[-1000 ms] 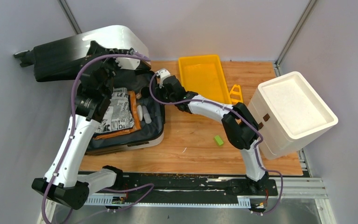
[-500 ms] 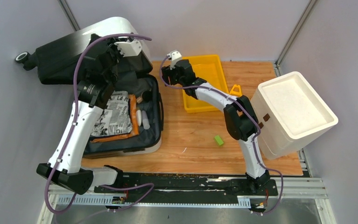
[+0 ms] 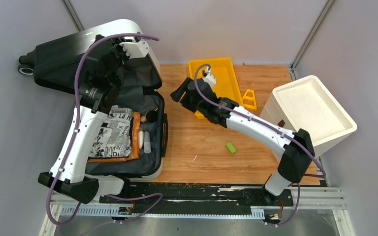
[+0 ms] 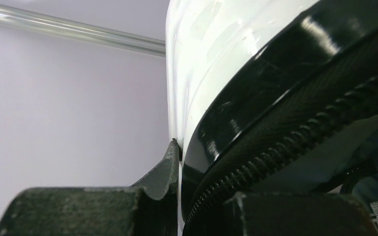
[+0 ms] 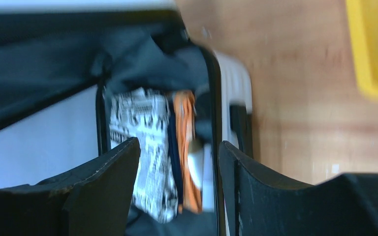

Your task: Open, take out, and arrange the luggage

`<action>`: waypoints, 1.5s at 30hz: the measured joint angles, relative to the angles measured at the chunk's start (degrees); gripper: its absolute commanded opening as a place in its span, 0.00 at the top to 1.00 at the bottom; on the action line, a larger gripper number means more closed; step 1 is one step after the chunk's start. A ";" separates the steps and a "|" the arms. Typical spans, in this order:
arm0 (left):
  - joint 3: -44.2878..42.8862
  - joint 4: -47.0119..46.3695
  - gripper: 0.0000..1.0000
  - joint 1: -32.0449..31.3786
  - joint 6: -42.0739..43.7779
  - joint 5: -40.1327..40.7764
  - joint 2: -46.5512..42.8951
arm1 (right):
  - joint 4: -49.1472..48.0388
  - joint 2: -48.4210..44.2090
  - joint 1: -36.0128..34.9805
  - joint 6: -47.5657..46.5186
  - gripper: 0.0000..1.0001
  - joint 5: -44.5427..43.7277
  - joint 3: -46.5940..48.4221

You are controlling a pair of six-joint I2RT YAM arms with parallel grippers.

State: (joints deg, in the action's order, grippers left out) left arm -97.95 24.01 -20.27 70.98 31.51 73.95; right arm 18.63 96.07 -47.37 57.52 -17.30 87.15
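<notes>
The luggage's near end crowds the base of my left arm. My right gripper will grip the luggage's side rim (image 3: 162, 125) and help move the luggage outward before unpacking.
The luggage (image 3: 128, 164) lies open at the table's left, its white-to-black lid (image 3: 69, 49) raised and tilted back. My left gripper (image 3: 114, 58) is shut on the lid's rim; in the left wrist view one finger (image 4: 170, 167) presses the white shell (image 4: 211, 44) beside the zipper. Inside the grey lining lie a newspaper-print cloth (image 3: 112, 136), an orange item (image 3: 135, 135) and a white bottle (image 3: 146, 142). My right gripper (image 3: 177, 93) is open and empty, just right of the luggage. In the blurred right wrist view its fingers (image 5: 110, 182) frame the cloth (image 5: 138, 132).
A yellow tray (image 3: 216, 81) stands at the back centre with a small yellow triangle frame (image 3: 248, 98) beside it. A white foam box (image 3: 312, 115) sits at the right edge. A small green block (image 3: 231, 147) lies on the wood.
The left gripper lifted the lid higher and the luggage base slid toward the front. The right gripper left the case, swung up by the tray, then came back toward the front.
</notes>
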 measured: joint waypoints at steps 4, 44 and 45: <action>0.68 -1.01 1.00 0.00 -0.04 -0.59 0.00 | 4.02 -3.41 -6.38 11.93 0.39 -0.11 -7.93; -1.25 -23.23 1.00 0.35 9.46 0.35 16.22 | 3.76 11.02 -9.09 3.04 0.38 8.85 -6.27; -1.38 -23.19 1.00 0.35 9.49 0.50 16.24 | 3.54 10.51 -9.25 3.26 0.38 8.83 -6.58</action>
State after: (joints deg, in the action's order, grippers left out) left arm -99.33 0.82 -19.92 80.47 32.01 90.19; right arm 22.17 106.59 -56.62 60.77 -8.47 80.58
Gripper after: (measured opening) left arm 0.139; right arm 0.604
